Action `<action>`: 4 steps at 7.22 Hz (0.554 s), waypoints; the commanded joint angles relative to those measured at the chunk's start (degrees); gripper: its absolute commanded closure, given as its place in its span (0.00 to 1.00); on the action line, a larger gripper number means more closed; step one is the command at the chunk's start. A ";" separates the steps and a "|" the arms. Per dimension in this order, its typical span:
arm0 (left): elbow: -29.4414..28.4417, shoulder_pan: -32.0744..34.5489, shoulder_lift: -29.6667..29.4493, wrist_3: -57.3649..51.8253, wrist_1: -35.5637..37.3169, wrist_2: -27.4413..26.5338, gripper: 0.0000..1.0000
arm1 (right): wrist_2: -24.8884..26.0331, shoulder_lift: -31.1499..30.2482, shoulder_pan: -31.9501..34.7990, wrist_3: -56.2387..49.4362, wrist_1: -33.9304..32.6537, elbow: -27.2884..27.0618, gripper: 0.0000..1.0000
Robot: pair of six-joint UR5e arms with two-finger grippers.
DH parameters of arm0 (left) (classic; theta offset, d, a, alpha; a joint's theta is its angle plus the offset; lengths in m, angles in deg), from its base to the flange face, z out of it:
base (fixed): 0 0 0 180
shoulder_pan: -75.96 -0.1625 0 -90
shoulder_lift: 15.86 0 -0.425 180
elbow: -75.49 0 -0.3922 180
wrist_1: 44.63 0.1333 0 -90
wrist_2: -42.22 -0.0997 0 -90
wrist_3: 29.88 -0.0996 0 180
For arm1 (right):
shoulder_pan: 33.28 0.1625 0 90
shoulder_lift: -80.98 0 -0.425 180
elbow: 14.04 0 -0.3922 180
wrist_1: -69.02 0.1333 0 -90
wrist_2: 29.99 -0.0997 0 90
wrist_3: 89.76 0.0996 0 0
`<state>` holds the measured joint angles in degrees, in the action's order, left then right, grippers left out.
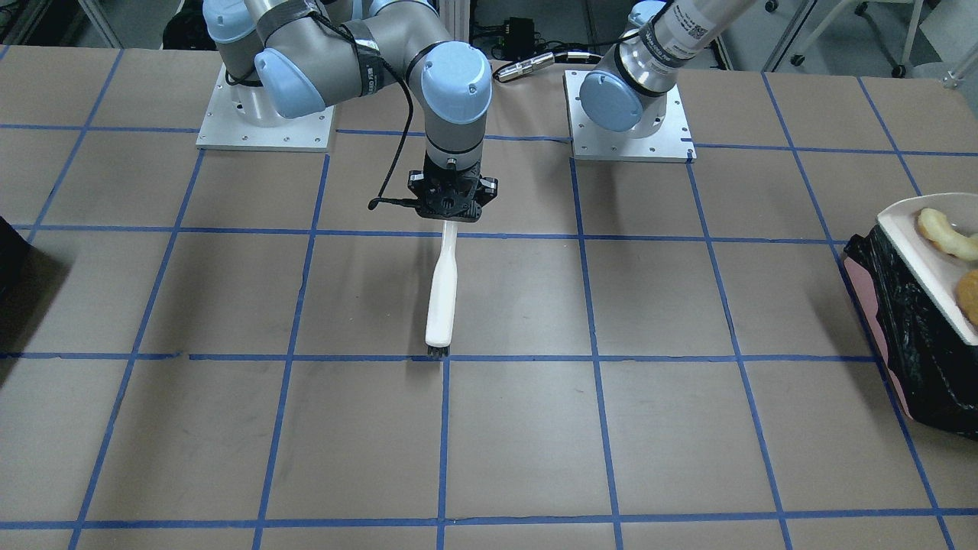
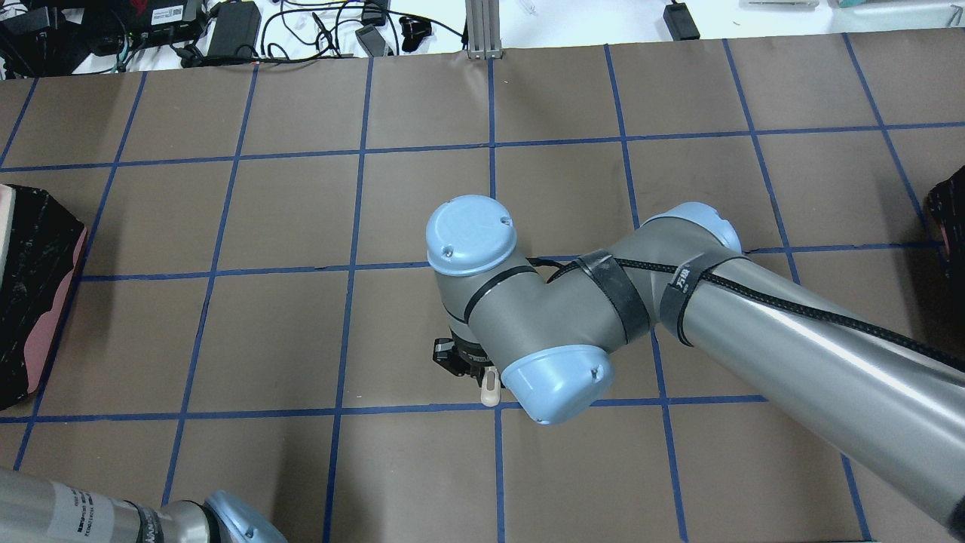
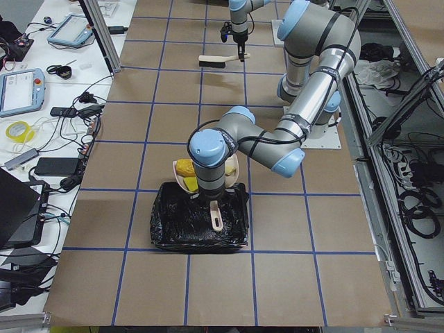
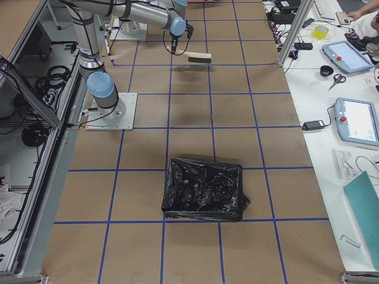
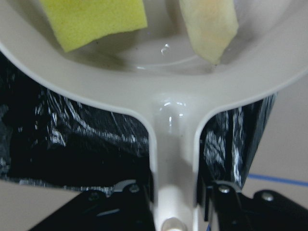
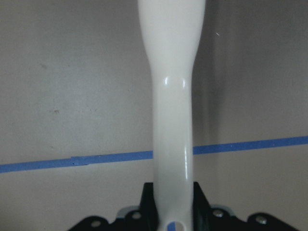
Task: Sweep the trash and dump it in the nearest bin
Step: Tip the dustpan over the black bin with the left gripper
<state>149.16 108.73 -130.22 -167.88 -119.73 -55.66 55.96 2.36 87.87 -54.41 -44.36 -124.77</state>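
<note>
My right gripper is holding the white brush. Next, I let go of it with that gripper on the brown paper (image 1: 449, 276), across the blue tape line below it.
My left gripper (image 5: 175, 204) is shut on the handle of the white dustpan (image 5: 159, 82) and holds it over the bin (image 1: 909, 344), which has pink sides and a black bag. In the pan lie the yellow-and-green wedge (image 5: 96, 19) and the pale yellow curved piece (image 5: 209, 26), which also shows in the front view (image 1: 943, 233) beside the orange-brown lump (image 1: 969, 294). My right gripper (image 1: 451, 210) is shut on the handle of a white brush (image 1: 442, 294) that points down at mid-table, bristles near the surface.
A plain dark container (image 4: 204, 189) stands on the table at my right end, and its edge shows in the overhead view (image 2: 950, 211). The table is brown paper with blue tape lines (image 1: 596, 357). Both arm bases (image 1: 626, 114) sit at the table's back.
</note>
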 commanded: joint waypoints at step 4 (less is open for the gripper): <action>-14.35 -2.09 -9.92 -12.18 11.41 -14.50 1.00 | -0.96 -0.66 0.67 -0.37 0.08 -0.97 1.00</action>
<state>134.92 106.69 -139.01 -178.00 -113.47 -65.77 54.86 1.99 88.50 -54.78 -44.37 -125.61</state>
